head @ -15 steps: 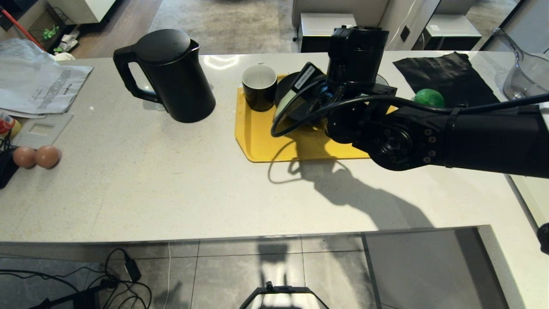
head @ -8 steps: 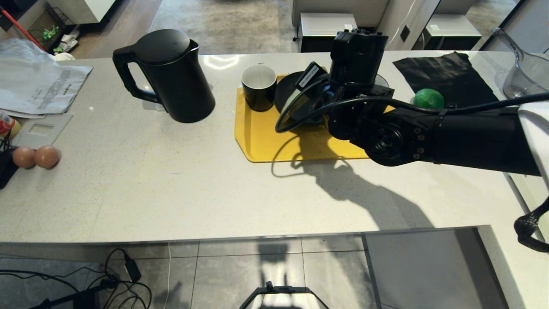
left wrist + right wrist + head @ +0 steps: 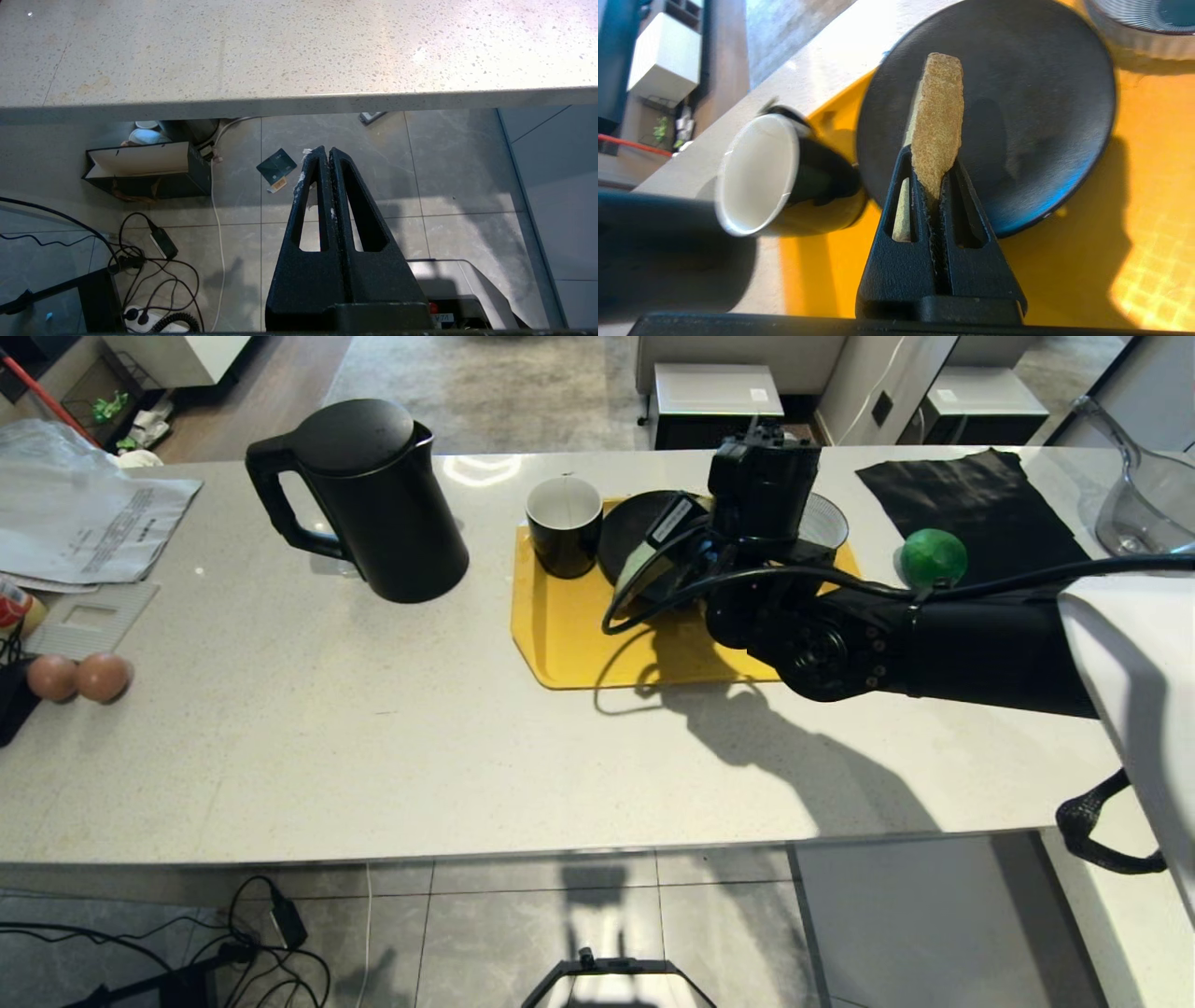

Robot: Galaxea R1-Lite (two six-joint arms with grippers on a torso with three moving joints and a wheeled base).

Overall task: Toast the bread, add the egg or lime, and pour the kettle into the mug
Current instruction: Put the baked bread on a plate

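Next, my right gripper releases the bread, now held edge-on just above the plate, on the near rim of the black plate point(image 3: 654, 579) point(image 3: 974, 204), close to the mug.
My right gripper point(image 3: 930, 161) is shut on the bread point(image 3: 937, 121), a pale slice with a tan crust held edge-on just above the black plate point(image 3: 1041, 93). In the head view the right arm reaches over the yellow tray point(image 3: 569, 653), and a pale edge of the bread point(image 3: 637, 566) shows beneath the wrist. The mug point(image 3: 563, 523) stands on the tray's far left corner beside the plate. The black kettle point(image 3: 364, 495) stands left of the tray. The lime point(image 3: 934, 558) lies to the right of the tray. Two eggs point(image 3: 77, 677) sit at the counter's left edge. My left gripper point(image 3: 325, 151) hangs shut just past the counter's near edge, over the floor.
A striped bowl point(image 3: 829, 521) sits on the tray's far right. A black cloth point(image 3: 962, 504) and a clear glass jug point(image 3: 1148, 495) lie at the far right. Papers point(image 3: 84, 523) cover the far left corner. Cables point(image 3: 140, 261) trail on the floor.
My right arm has sunk toward the plate and drawn a little left, carrying the bread. The left arm has not moved.
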